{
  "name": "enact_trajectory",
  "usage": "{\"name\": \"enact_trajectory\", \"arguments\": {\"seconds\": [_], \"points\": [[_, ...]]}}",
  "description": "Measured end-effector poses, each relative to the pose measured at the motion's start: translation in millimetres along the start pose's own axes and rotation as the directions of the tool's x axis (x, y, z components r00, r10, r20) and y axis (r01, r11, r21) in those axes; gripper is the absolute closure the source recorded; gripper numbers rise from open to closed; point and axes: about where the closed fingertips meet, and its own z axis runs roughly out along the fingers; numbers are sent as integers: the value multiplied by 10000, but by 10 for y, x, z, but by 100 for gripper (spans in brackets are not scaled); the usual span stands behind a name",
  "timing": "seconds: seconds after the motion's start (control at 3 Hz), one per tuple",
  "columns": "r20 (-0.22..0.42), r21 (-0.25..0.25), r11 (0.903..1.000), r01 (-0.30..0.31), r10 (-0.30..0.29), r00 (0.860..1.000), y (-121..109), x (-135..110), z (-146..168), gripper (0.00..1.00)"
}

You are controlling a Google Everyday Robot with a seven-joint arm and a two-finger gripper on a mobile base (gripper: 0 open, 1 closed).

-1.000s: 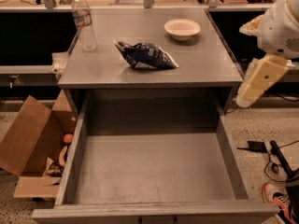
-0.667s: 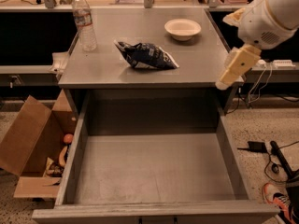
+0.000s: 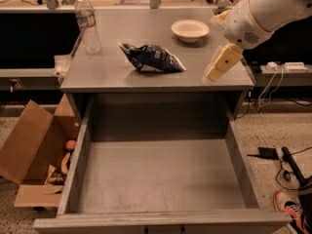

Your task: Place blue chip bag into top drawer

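Observation:
The blue chip bag has a crumpled middle (image 3: 156, 55) between its two ends. I should close my gripper on that part of the bag.
The blue chip bag (image 3: 151, 58) lies crumpled on the grey cabinet top (image 3: 122, 79), near its middle. The top drawer (image 3: 161, 177) is pulled fully out below it, a wide grey box with nothing in it. My gripper (image 3: 218, 68) hangs from the white arm at the upper right, over the right part of the cabinet top. It is to the right of the bag, apart from it, and holds nothing that I can see.
A clear water bottle (image 3: 87, 23) stands at the left of the top. A white bowl (image 3: 189, 30) sits at the back right. An open brown cardboard box (image 3: 34, 152) is on the floor at the left. Cables (image 3: 287, 165) and a shoe (image 3: 288, 204) lie at the right.
The arm has swung left and inward, from beside the cabinet's right edge to over its top, closer to the chip bag. The bag, bowl, bottle and drawer have not moved.

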Motion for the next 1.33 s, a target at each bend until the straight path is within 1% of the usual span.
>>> {"name": "enact_trajectory", "arguments": {"seconds": [0.33, 0.67, 1.0, 1.33], "points": [[415, -70, 9999, 92, -89, 9991, -153, -181, 231, 0], [919, -397, 9990, 228, -190, 9956, -342, -477, 670, 0], [1278, -879, 9960, 168, -55, 9918, -417, -698, 1087, 0], [1535, -1447, 9895, 66, 159, 9880, -388, -797, 1446, 0]]}}
